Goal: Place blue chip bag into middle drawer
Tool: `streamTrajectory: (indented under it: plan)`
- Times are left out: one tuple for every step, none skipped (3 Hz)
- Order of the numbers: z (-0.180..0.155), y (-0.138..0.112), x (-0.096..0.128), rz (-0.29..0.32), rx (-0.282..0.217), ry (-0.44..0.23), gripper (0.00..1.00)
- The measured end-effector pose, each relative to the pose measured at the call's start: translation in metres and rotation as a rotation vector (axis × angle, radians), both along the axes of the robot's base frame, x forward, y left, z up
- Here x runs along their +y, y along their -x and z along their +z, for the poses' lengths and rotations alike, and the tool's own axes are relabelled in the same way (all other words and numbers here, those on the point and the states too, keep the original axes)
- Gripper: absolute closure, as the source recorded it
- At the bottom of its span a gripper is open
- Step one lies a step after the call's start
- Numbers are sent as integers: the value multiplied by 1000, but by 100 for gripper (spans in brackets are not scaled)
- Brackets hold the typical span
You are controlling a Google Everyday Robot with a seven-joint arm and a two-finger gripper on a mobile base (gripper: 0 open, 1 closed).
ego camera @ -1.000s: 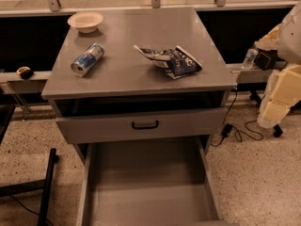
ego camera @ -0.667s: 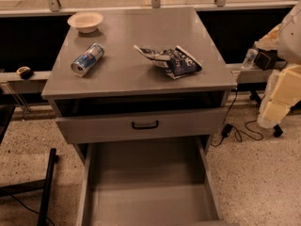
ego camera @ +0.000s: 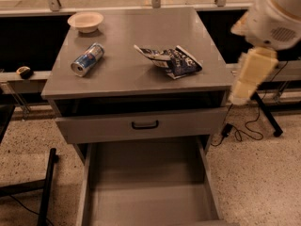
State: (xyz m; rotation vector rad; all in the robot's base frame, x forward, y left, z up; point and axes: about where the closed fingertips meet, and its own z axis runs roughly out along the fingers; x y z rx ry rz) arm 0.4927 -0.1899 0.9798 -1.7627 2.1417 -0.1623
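Next, I move my gripper to the middle of the blue chip bag (ego camera: 170,59) and close it there, between the bag's narrow end and its wide end.
The blue chip bag (ego camera: 170,60) lies crumpled on the grey cabinet top (ego camera: 141,41), right of centre. The middle drawer (ego camera: 146,197) is pulled out wide below, its grey floor bare. My gripper (ego camera: 248,76) hangs on the cream arm at the cabinet's right edge, to the right of the bag and a little nearer, apart from it and holding nothing that I can see.
A blue-and-silver soda can (ego camera: 87,59) lies on its side at the top's left. A cream bowl (ego camera: 85,20) stands at the back left. The upper drawer front with a black handle (ego camera: 145,125) sits slightly out. Cables and a black stand leg (ego camera: 265,117) are on the floor at right.
The arm with my gripper has moved left and up, closer to the cabinet's right edge. The bag, can, bowl and drawers have not moved.
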Motion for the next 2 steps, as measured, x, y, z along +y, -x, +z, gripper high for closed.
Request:
streamTrajectory:
  plan:
    - [-3, -69, 33, 6, -163, -62, 0]
    - [-7, -71, 38, 0, -140, -66, 0]
